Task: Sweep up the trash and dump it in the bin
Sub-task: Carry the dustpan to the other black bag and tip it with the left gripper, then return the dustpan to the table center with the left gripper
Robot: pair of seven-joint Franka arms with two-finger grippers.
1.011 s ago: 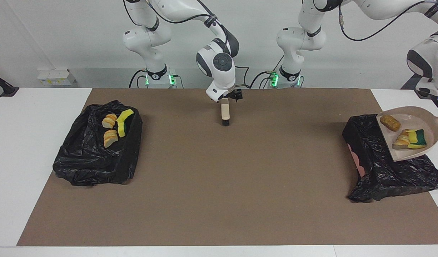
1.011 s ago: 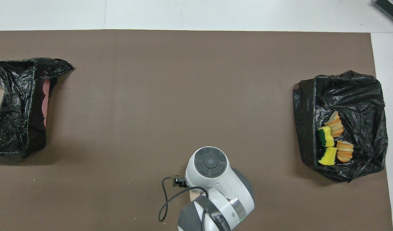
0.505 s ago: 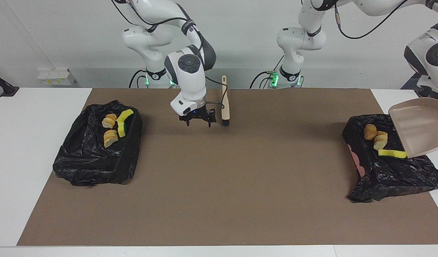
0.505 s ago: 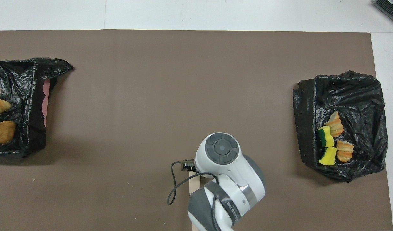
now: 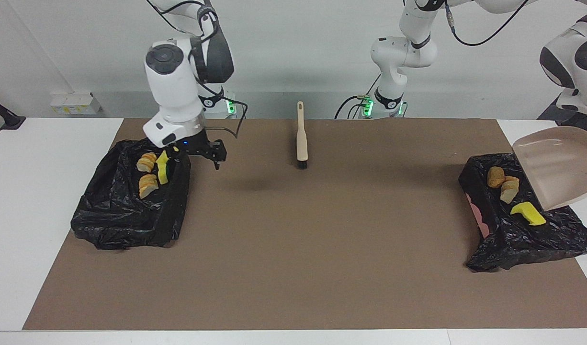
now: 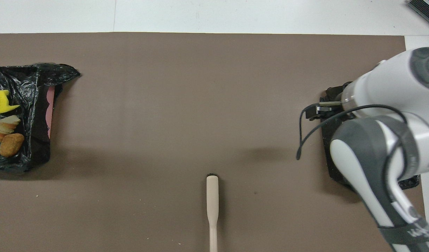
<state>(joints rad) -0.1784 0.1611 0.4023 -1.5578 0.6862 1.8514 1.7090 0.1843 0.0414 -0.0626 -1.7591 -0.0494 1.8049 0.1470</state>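
The robot's left gripper will set the beige dustpan down on the brown mat [image 6: 209, 111] just past the bristles of the brush.
The trash lies in two black-bagged bins. An orange chunk [image 5: 495, 176], a bread piece [image 5: 508, 189] and a yellow sponge [image 5: 527, 213] lie in the bin [image 5: 523, 239] at the left arm's end; they also show in the overhead view [image 6: 6, 127]. The left arm holds the beige dustpan [image 5: 557, 167] tipped and empty over that bin; its gripper is cut off by the view's edge. Several bread and sponge pieces [image 5: 152, 170] lie in the other bin [image 5: 126, 215]. My right gripper [image 5: 200, 155] hangs open and empty over that bin's edge.
The beige brush [image 5: 301, 139] lies flat on the brown mat [image 5: 293, 239] near the robots, midway between the bins, bristles away from them; it also shows in the overhead view [image 6: 212, 203]. The right arm [image 6: 382, 122] covers its bin from above.
The right gripper moved away from the brush, rose and swung to the bin at its end. The left arm tipped the dustpan and its trash slid into the bin below.
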